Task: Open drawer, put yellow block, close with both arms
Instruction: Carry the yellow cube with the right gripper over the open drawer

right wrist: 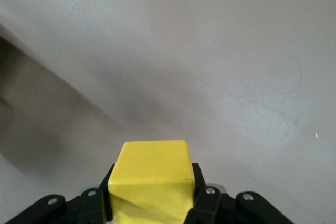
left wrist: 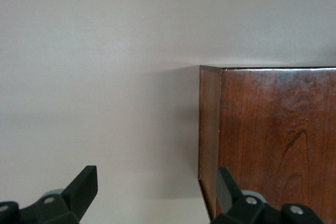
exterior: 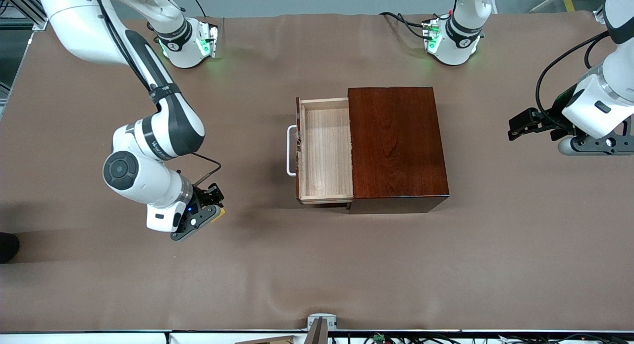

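Note:
Next, I set the yellow block with my right gripper in the middle of the open drawer's pale bottom [exterior: 327, 147].
The dark wooden box [exterior: 396, 141] stands mid-table. Its drawer [exterior: 324, 150] is pulled out toward the right arm's end, showing a pale, bare interior and a white handle [exterior: 290, 150]. My right gripper [exterior: 214, 212] is shut on the yellow block [exterior: 219, 214] over the table, toward the right arm's end from the drawer. In the right wrist view the yellow block [right wrist: 152, 174] fills the gap between the black fingers of the right gripper [right wrist: 152, 195]. My left gripper [exterior: 518, 127] hangs open over the table at the left arm's end. The left wrist view shows the left gripper [left wrist: 156, 187] beside a corner of the box [left wrist: 273, 129].
Brown cloth covers the table [exterior: 317, 264]. The two arm bases [exterior: 190, 41] [exterior: 450, 39] stand along the edge farthest from the front camera. A small metal bracket [exterior: 321, 321] sits at the nearest edge.

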You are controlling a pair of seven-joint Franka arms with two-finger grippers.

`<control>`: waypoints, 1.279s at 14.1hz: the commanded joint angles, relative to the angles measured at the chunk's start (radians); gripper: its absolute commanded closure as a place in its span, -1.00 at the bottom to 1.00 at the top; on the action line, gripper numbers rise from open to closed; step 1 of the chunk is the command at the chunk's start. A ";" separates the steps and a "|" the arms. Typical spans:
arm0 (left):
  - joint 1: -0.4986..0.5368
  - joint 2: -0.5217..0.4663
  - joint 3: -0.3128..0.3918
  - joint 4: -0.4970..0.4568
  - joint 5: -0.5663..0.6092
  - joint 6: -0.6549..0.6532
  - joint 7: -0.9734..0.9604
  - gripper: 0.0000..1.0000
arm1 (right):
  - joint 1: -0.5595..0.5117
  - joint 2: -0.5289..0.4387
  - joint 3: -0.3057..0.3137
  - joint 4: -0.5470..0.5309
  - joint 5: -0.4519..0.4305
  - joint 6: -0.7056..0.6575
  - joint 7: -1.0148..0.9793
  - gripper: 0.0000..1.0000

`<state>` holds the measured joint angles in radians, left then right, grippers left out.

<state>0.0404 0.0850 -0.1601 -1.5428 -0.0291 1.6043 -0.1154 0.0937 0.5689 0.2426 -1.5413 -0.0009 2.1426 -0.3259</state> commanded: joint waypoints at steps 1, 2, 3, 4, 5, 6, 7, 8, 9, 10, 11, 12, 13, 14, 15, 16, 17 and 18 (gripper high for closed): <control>0.006 0.001 -0.006 0.000 -0.002 0.008 -0.004 -1.00 | 0.020 -0.012 0.029 0.001 0.016 -0.006 -0.008 0.74; 0.006 0.002 -0.006 0.000 -0.002 0.008 -0.004 -1.00 | 0.017 -0.015 0.050 0.001 0.015 -0.010 -0.015 0.74; 0.006 0.007 -0.004 0.000 -0.002 0.008 -0.004 -1.00 | 0.014 -0.017 0.075 0.003 0.015 -0.012 -0.040 0.74; 0.006 0.007 -0.006 0.000 -0.002 0.008 -0.004 -1.00 | 0.012 -0.017 0.096 0.018 0.015 -0.012 -0.103 0.74; 0.006 0.007 -0.006 0.000 -0.002 0.008 -0.004 -1.00 | 0.018 -0.015 0.110 0.038 0.015 -0.013 -0.181 0.74; 0.006 0.007 -0.006 0.000 -0.002 0.008 -0.004 -1.00 | 0.024 -0.015 0.131 0.052 0.015 -0.016 -0.250 0.74; 0.006 0.007 -0.006 0.000 -0.002 0.009 -0.004 -1.00 | 0.032 -0.015 0.161 0.062 0.015 -0.024 -0.304 0.74; 0.006 0.009 -0.004 0.000 -0.002 0.011 -0.004 -1.00 | 0.043 -0.015 0.190 0.075 0.010 -0.033 -0.323 0.74; 0.007 0.010 -0.006 0.000 -0.002 0.011 -0.004 -1.00 | 0.069 -0.014 0.211 0.088 0.004 -0.038 -0.321 0.74; 0.007 0.010 -0.004 0.000 -0.002 0.013 -0.004 -1.00 | 0.116 -0.009 0.211 0.107 -0.002 -0.038 -0.321 0.74; 0.007 0.010 -0.004 0.000 -0.002 0.011 -0.004 -1.00 | 0.171 -0.006 0.208 0.119 -0.014 -0.039 -0.321 0.74; 0.006 0.010 -0.004 0.000 -0.002 0.013 -0.004 -1.00 | 0.213 -0.001 0.205 0.127 -0.028 -0.038 -0.320 0.74; 0.006 0.010 -0.004 0.000 -0.002 0.011 -0.004 -1.00 | 0.244 0.006 0.205 0.128 -0.051 -0.038 -0.320 0.74; 0.006 0.010 -0.004 0.000 -0.002 0.013 -0.004 -1.00 | 0.270 0.015 0.205 0.128 -0.083 -0.038 -0.320 0.73; 0.006 0.012 -0.004 0.000 -0.002 0.011 -0.004 -1.00 | 0.296 0.028 0.205 0.128 -0.117 -0.039 -0.320 0.72; 0.006 0.012 -0.004 0.000 -0.002 0.013 -0.004 -1.00 | 0.326 0.038 0.205 0.128 -0.151 -0.040 -0.320 0.72; 0.006 0.012 -0.006 0.000 -0.002 0.013 -0.004 -1.00 | 0.351 0.054 0.204 0.128 -0.186 -0.040 -0.320 0.71; 0.006 0.012 -0.006 0.000 -0.002 0.011 -0.004 -1.00 | 0.368 0.068 0.204 0.128 -0.217 -0.040 -0.318 0.71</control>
<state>0.0407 0.0951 -0.1599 -1.5456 -0.0291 1.6087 -0.1157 0.4305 0.5988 0.4524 -1.4402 -0.1568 2.1132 -0.6317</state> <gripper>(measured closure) 0.000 0.441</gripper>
